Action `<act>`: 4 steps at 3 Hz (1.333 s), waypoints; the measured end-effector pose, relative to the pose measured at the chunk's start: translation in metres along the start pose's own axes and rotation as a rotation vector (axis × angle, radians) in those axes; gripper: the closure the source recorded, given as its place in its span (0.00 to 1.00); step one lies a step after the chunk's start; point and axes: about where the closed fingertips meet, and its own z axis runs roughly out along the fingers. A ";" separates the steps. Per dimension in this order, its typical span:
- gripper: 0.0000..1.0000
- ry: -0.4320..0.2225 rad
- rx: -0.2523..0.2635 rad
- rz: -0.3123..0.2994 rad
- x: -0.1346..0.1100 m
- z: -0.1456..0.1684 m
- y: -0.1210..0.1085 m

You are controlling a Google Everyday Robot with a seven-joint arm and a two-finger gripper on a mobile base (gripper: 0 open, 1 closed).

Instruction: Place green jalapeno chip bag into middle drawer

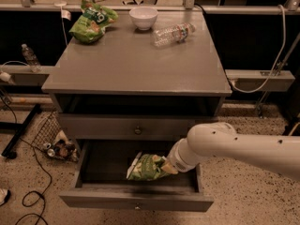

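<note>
My gripper releases the green jalapeno chip bag next on the middle of the open drawer's dark bottom [138,168].
The green jalapeno chip bag [149,168] is crumpled, with its white sealed end pointing left. It is down inside the open drawer [136,201], the lowest drawer of the grey cabinet, low over the dark floor. My gripper [169,168] reaches into the drawer from the right on the white arm [234,146]. It is shut on the bag's right end. Most of the gripper is hidden behind the wrist.
The drawer above [137,128] is closed and has a round dark knob. On the cabinet top [136,64] are a puffier green bag [92,21], a white bowl [143,17] and a clear plastic bottle [173,33]. A wire basket of clutter [56,142] and cables lie on the floor to the left.
</note>
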 end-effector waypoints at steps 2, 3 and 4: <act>1.00 -0.096 -0.033 0.051 -0.007 0.066 -0.006; 1.00 -0.127 -0.043 0.077 -0.013 0.096 -0.015; 0.82 -0.125 -0.049 0.079 -0.012 0.098 -0.013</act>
